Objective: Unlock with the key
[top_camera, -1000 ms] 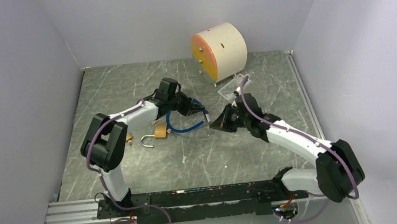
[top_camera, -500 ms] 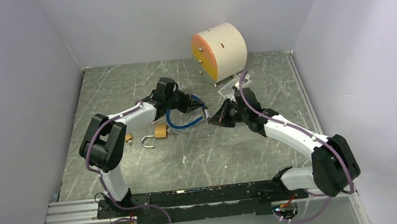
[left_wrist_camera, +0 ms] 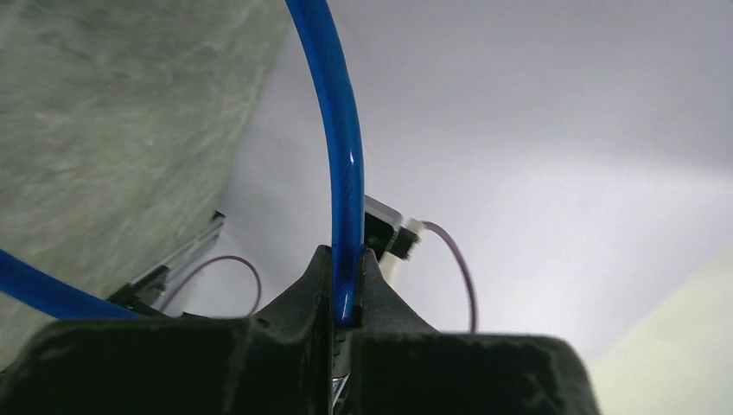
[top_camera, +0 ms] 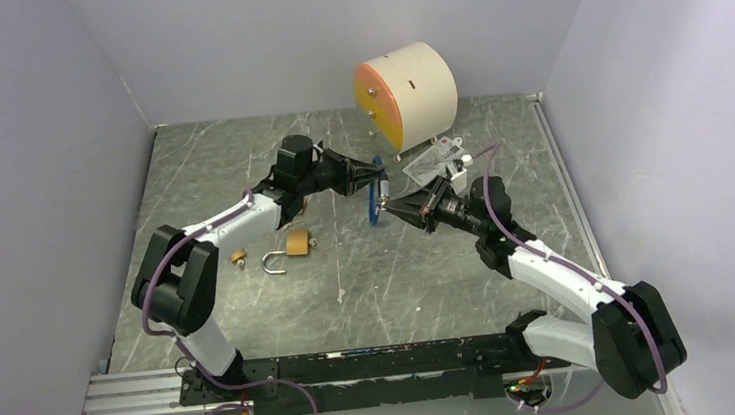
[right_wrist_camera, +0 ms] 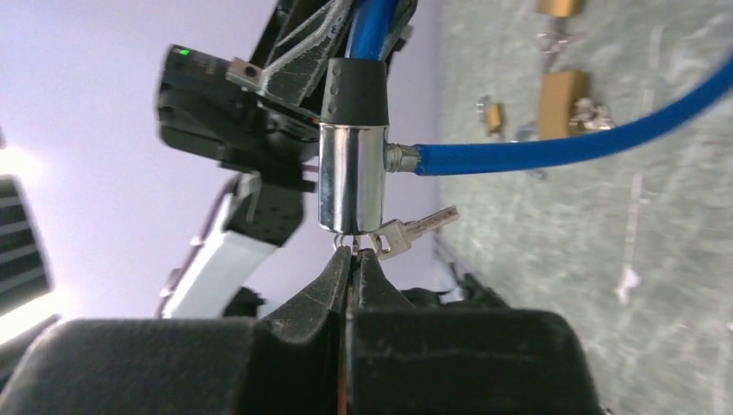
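I will use my left gripper to set the chrome cylinder of the blue cable lock down on the table [top_camera: 336,216] beside the open brass padlock.
A blue cable lock [top_camera: 372,205] hangs in the air between my two grippers. My left gripper [top_camera: 374,174] is shut on its blue cable [left_wrist_camera: 342,156], which runs between the fingers in the left wrist view. In the right wrist view the lock's chrome cylinder [right_wrist_camera: 352,177] stands just above my right gripper [right_wrist_camera: 353,255]. That gripper is shut on the key at the cylinder's lower end, and the key's head is hidden between the fingers. A spare key [right_wrist_camera: 417,231] dangles from the ring beside it. In the top view my right gripper [top_camera: 391,206] meets the lock from the right.
An open brass padlock [top_camera: 291,245] and a small brass padlock [top_camera: 238,255] lie on the table below the left arm. A cream drum with an orange face [top_camera: 409,91] stands at the back. A packaged card [top_camera: 432,162] lies in front of it.
Both grippers have risen. The blue cable lock has come up off the table, and the right gripper is shut on its key.
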Tool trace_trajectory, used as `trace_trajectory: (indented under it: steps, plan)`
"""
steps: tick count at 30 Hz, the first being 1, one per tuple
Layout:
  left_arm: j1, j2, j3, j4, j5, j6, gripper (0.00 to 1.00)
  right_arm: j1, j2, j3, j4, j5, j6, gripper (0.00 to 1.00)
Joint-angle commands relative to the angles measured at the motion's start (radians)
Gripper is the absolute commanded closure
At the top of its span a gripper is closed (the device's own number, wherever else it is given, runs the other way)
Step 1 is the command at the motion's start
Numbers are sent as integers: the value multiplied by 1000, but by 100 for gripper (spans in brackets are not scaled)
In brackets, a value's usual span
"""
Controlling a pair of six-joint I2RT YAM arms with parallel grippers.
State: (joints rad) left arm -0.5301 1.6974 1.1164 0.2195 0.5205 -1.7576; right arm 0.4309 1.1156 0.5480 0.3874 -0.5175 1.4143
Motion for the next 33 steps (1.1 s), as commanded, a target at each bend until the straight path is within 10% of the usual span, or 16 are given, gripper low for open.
trace_trajectory:
  steps: [1, 13, 17, 25, 33]
  plan:
    - [-43, -70, -31, 201, 139, -139, 98, -12, -21, -64, 358, 41, 258, 100]
    - [-44, -95, -97, 468, 85, -365, 98, -7, 64, -90, 761, 65, 498, 100]
    - [-43, -81, -103, 526, 60, -405, 98, -16, 54, -69, 696, -22, 371, 67]
    - [-39, -44, -105, 616, 47, -455, 97, -83, -153, 62, -82, -35, -239, 35]
    - [-31, -44, -96, 579, 68, -413, 98, -116, -303, 93, -360, 113, -427, 25]
